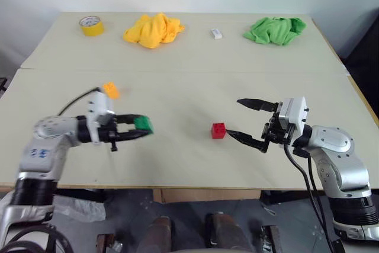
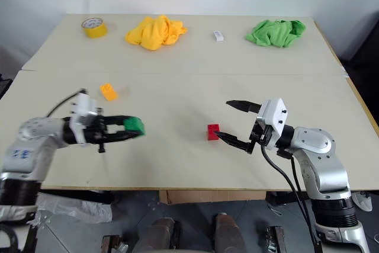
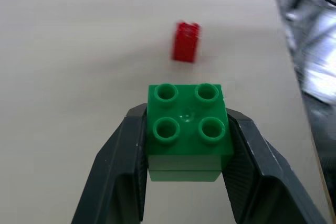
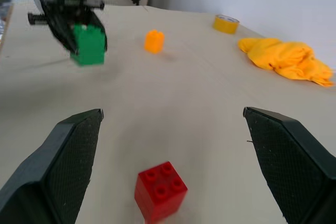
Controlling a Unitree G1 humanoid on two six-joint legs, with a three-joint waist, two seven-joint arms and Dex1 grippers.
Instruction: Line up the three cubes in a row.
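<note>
I need to let go of the green cube with my left gripper on the bare table [image 1: 186, 127] next to the red cube. The green cube is still a little above the table.
My left gripper [image 1: 142, 128] is shut on the green cube [image 1: 144, 124] and holds it a little above the table, pointing toward the centre; the left wrist view shows the green cube [image 3: 186, 132] clamped between both fingers. The red cube [image 1: 218, 130] stands on the table near the front middle, just left of my right gripper [image 1: 246, 121]. That gripper is open wide, with the red cube [image 4: 160, 190] lying just ahead of the gap between its fingers. The orange-yellow cube [image 1: 111, 90] rests on the table behind my left arm.
Along the table's far edge lie a yellow tape roll [image 1: 92, 25], a yellow cloth [image 1: 153, 29], a small white block [image 1: 216, 33] and a green cloth [image 1: 275, 30]. A seam [image 1: 189, 70] runs across the table. The front edge is close below both arms.
</note>
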